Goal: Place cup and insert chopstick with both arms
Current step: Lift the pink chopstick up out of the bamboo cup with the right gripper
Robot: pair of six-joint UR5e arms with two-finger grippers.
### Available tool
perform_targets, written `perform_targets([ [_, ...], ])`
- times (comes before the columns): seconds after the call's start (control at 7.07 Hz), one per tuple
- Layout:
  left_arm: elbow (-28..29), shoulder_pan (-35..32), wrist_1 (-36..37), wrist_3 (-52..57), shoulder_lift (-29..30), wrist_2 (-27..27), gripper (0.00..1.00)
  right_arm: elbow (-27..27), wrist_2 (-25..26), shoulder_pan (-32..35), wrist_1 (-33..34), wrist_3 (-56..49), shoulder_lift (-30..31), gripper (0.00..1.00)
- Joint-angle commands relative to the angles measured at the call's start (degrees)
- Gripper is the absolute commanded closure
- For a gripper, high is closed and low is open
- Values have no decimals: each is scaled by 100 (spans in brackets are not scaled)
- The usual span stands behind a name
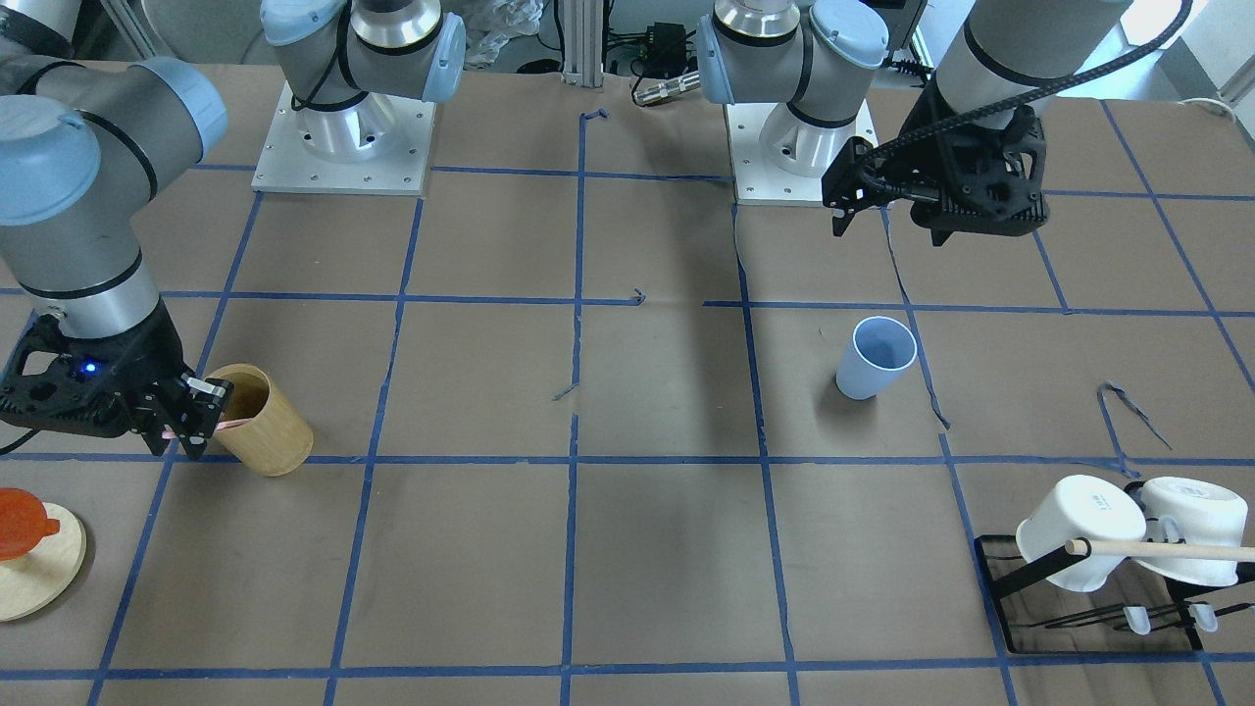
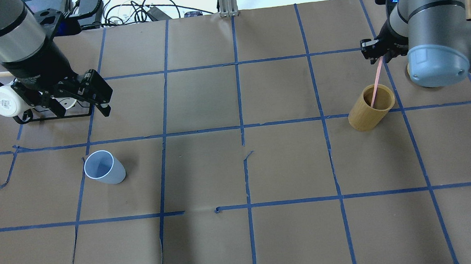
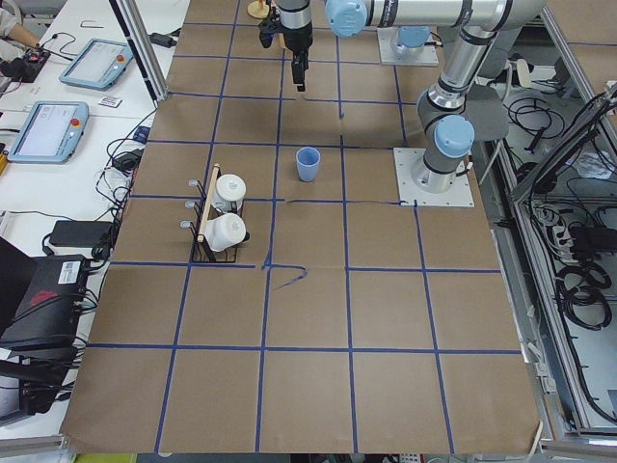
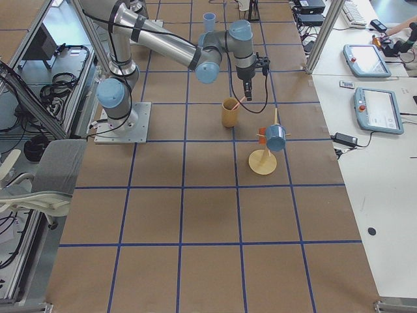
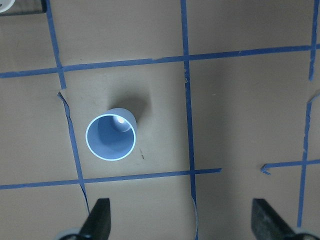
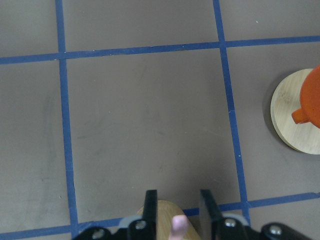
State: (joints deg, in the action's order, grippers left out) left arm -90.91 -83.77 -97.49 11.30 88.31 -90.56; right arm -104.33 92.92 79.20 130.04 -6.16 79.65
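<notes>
The robot's left gripper needs to close on the pale blue cup's rim (image 1: 855, 342) (image 5: 135, 136), on the side facing the tan bamboo cylinder, with one finger inside the cup.
The pale blue cup (image 2: 104, 167) stands upright on the brown table, left of centre; it also shows in the front view (image 1: 875, 358) and in the left wrist view (image 5: 111, 136). My left gripper (image 2: 100, 98) is open and empty, raised above and behind the cup, with its fingers (image 5: 100, 217) wide apart. My right gripper (image 2: 375, 52) is part open around the top of the pink chopstick (image 2: 376, 83). The stick slants down into the tan bamboo cylinder (image 2: 370, 108). In the right wrist view the stick's end (image 6: 178, 225) sits between the fingers (image 6: 150, 205).
A black rack with white mugs (image 1: 1079, 534) and a long wooden rod (image 1: 1167, 551) stands at the table's left end, beyond the pale blue cup. A round wooden stand with an orange piece (image 1: 29, 549) is beyond the bamboo cylinder. Blue tape lines grid the table.
</notes>
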Motion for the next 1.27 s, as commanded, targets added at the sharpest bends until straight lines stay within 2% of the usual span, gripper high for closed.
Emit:
perform_targets([
  [0.0, -50, 237, 11, 354, -7, 12, 0, -9, 6, 8, -57, 1, 51, 59],
  [0.28, -207, 544, 37, 601, 2, 29, 0, 0, 6, 17, -180, -8, 68, 62],
  [0.42, -373, 685, 211, 715, 54, 30, 0, 0, 6, 26, -181, -17, 68, 71],
  [0.57, -610, 686, 500, 751, 107, 21, 0, 0, -2, 17, -189, -17, 77, 87],
  [0.71, -952, 686, 894, 760, 142, 21, 0, 44, -272, 26, -216, -17, 77, 100],
  [1.13, -2129, 686, 2204, 769, 169, 12, 0, 96, -310, 17, -346, -26, 252, 100],
])
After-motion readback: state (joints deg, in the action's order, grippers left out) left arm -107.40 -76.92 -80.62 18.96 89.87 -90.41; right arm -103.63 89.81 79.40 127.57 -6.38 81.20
